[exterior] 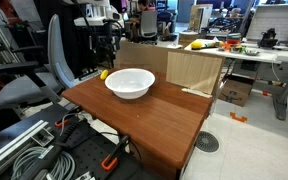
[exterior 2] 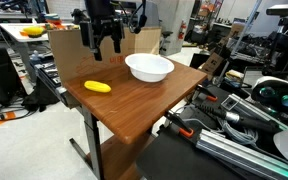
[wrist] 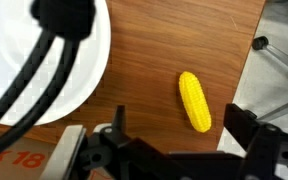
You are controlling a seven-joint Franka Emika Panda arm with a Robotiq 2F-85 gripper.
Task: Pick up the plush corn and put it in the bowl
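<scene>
Next, I bring my gripper over to the plush corn's end point(exterior: 105, 72) point(wrist: 199, 117) on the side of the cardboard boxes, and then close it there.
The yellow plush corn point(exterior 2: 98, 87) lies on the wooden table point(exterior 2: 134, 105) near its edge, apart from the white bowl point(exterior 2: 149, 67). In the wrist view the corn point(wrist: 194, 100) lies just beyond my fingers, and the bowl point(wrist: 44, 60) fills the upper left. My gripper point(exterior 2: 104, 42) hangs open and empty above the table, between corn and bowl and a little behind them. Its fingertips point(wrist: 179, 125) hang above and off to one side of the corn without touching it. In an exterior view the bowl point(exterior: 130, 83) sits mid-table and the corn point(exterior: 105, 73) is a small yellow spot behind it.
Cardboard boxes point(exterior: 194, 70) point(exterior 2: 64, 45) stand along the table's back edge, also seen behind the gripper. An office chair point(exterior: 44, 70) and cable bundles point(exterior: 24, 150) sit beside the table. The table edge point(wrist: 246, 60) runs close to the corn.
</scene>
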